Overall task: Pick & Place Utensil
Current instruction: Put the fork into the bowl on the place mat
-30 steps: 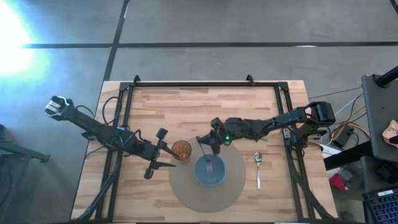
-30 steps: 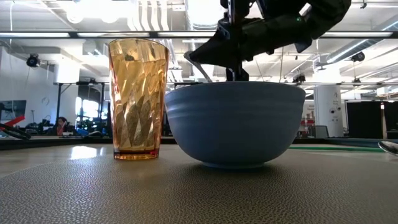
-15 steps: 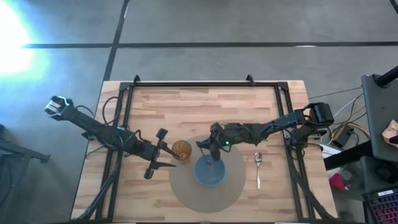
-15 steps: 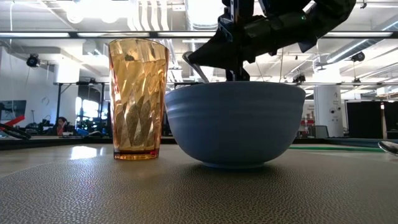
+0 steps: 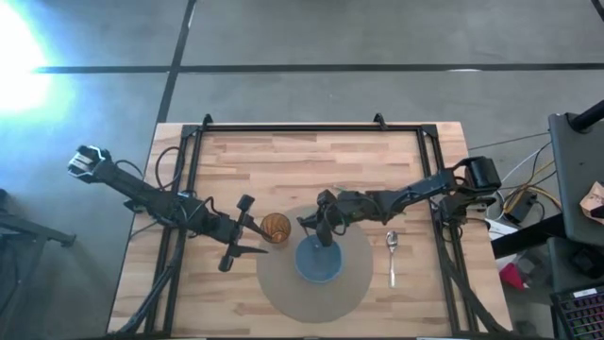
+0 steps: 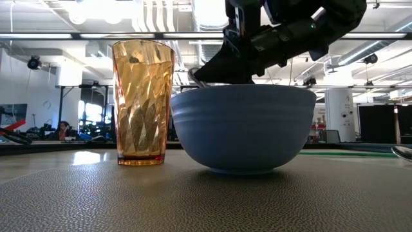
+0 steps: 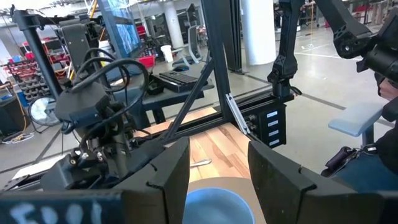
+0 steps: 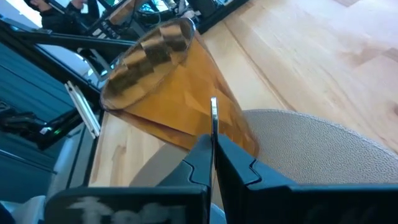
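Next, I release the fork from my right gripper inside the blue bowl (image 5: 314, 246), with the fork's handle leaning on the far rim beside the amber cup. The fork will then rest slanted in the bowl.
A metal fork stands slanted in the blue bowl (image 5: 319, 263), its handle end (image 6: 193, 73) sticking up over the rim. The bowl (image 6: 243, 127) sits on a round grey mat (image 5: 283, 283). My right gripper (image 5: 321, 227) hangs over the bowl's far rim, shut on the fork. In the right wrist view the handle (image 8: 214, 115) shows as a thin strip between the fingers. My left gripper (image 5: 241, 238) waits open beside the amber cup (image 5: 276, 227), left of the bowl. A spoon (image 5: 393, 247) lies on the wood to the right of the mat. My right gripper (image 8: 214, 155) pinches the fork's handle (image 8: 214, 134) between its two fingers, with the free end sticking out past the fingertips. The fingers come slanting down from the table's right and far side. The fork's lower end is hidden inside the bowl.
The amber cup (image 6: 143, 103) stands upright on the mat's edge, close to the bowl's left side. Black rails (image 5: 189, 161) frame the wooden table. My left gripper's open fingers (image 7: 177, 168) point toward the bowl (image 7: 214, 205). Bare wood lies toward the far edge.
My right gripper has moved a little toward the table's near edge and down over the bowl. The fork's handle end has sunk closer to the rim. The left arm, cup, bowl and spoon have kept still.
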`<action>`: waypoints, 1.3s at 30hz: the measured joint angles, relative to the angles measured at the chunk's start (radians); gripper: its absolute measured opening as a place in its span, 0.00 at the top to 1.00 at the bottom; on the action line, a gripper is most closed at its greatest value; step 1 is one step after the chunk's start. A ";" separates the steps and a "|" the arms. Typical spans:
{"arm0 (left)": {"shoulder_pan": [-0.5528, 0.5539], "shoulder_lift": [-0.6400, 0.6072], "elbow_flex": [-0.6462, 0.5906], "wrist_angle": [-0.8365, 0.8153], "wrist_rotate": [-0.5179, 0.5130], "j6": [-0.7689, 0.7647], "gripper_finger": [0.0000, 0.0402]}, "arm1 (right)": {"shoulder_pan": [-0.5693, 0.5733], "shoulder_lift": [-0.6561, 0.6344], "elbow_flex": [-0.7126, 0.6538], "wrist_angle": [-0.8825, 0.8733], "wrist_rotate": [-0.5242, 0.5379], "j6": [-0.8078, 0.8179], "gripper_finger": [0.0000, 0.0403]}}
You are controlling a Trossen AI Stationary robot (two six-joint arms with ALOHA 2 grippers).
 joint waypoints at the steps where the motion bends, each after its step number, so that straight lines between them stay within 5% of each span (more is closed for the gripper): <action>1: 0.000 0.000 0.000 0.000 0.000 0.000 0.58 | 0.000 0.001 0.000 -0.003 0.000 0.000 0.98; 39: 0.000 0.000 -0.002 0.000 0.000 -0.001 0.58 | -0.002 -0.002 -0.005 -0.101 0.025 -0.120 0.98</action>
